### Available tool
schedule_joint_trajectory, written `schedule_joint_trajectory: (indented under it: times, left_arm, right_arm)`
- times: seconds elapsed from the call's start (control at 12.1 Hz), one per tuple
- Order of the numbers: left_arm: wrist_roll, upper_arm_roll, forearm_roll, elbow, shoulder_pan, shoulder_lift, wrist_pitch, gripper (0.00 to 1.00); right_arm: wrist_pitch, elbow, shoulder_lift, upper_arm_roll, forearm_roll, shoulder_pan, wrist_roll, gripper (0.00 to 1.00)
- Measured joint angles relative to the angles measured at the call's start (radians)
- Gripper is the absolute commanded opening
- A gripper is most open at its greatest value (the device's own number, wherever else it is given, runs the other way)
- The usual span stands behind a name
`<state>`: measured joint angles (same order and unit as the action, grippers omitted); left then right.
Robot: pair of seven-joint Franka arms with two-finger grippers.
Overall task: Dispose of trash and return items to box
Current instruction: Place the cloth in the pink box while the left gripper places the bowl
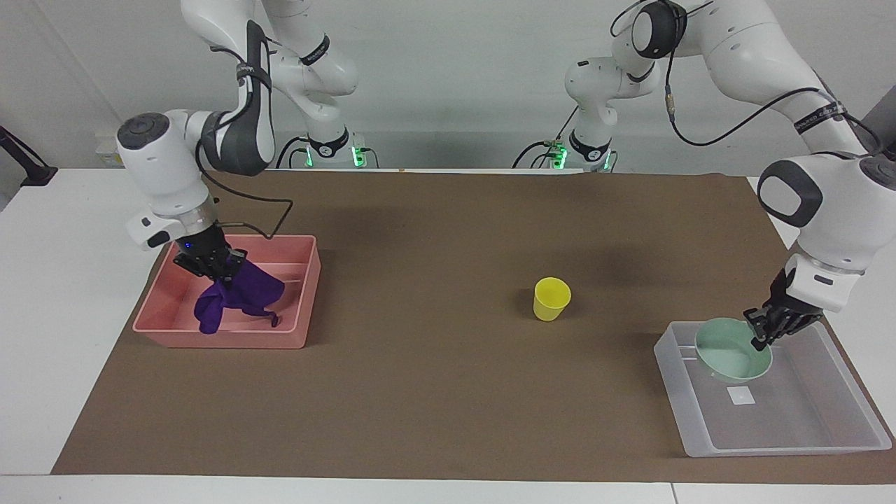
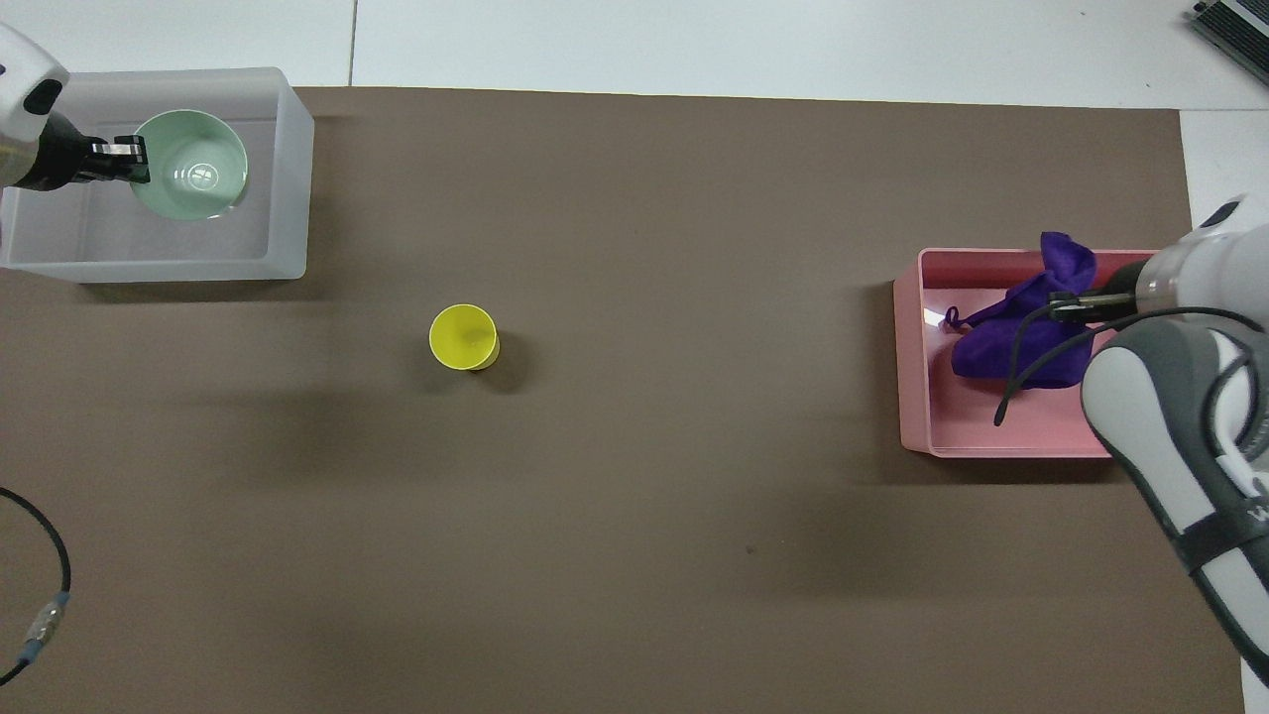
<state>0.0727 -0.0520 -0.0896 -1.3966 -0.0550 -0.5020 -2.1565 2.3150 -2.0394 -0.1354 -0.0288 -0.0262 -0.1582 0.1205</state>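
Observation:
Next, my left gripper releases the mint-green bowl inside the translucent box (image 2: pixel 226 183), against the box's side facing the pink tray.
My right gripper (image 1: pixel 217 269) is shut on the purple cloth (image 1: pixel 241 297) and holds it over the pink tray (image 1: pixel 224 341); the cloth's hanging end (image 2: pixel 1011 337) is clear of the tray's floor. My left gripper (image 1: pixel 763 336) is shut on the rim of the mint-green bowl (image 1: pixel 731 350) and holds it upright above the translucent box (image 1: pixel 805 420), near the white square. The bowl does not touch the bottom. The bowl (image 2: pixel 193 169) covers part of the box (image 2: pixel 288 218) from above. The yellow cup (image 1: pixel 551 299) stands upright on the brown mat between the two trays.
The pink tray (image 2: pixel 907 377) sits at the right arm's end of the table, the box at the left arm's end. The brown mat (image 1: pixel 420 392) covers the table's middle. A black cable loop (image 2: pixel 40 595) lies near the left arm's base.

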Motion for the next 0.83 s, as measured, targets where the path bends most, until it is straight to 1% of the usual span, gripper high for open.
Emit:
schedule_joint_trajectory:
  times: [0.17, 0.25, 0.33, 0.5, 0.66, 0.75, 0.83]
  left_arm:
    - [0.000, 0.008, -0.001, 0.066, -0.022, -0.074, -0.013, 0.00]
    - [0.000, 0.012, -0.003, 0.078, -0.032, -0.098, -0.024, 0.00]
    - [0.000, 0.013, -0.009, 0.079, -0.040, -0.117, -0.033, 0.00]
    - [0.001, 0.016, -0.016, 0.068, -0.044, -0.140, -0.056, 0.00]
    - [0.001, 0.023, -0.022, 0.031, -0.043, -0.144, -0.103, 0.00]
    - [0.002, 0.024, -0.024, 0.006, -0.043, -0.144, -0.132, 0.00]
    - [0.002, 0.026, -0.026, -0.021, -0.043, -0.143, -0.165, 0.00]
  right_arm:
    - [0.066, -0.058, -0.025, 0.000, 0.000, 0.000, 0.000, 0.62]
    - [0.082, -0.070, -0.032, 0.000, 0.000, 0.000, -0.001, 0.86]
    - [0.087, -0.076, -0.034, 0.000, 0.000, 0.000, -0.002, 1.00]
    - [0.087, -0.076, -0.032, 0.000, 0.000, -0.002, -0.003, 1.00]
    - [0.084, -0.062, -0.017, -0.002, 0.000, -0.001, -0.004, 1.00]
    - [0.065, -0.047, -0.001, -0.004, 0.000, 0.002, -0.004, 1.00]
    - [0.023, -0.024, 0.020, -0.008, 0.000, 0.005, -0.010, 1.00]
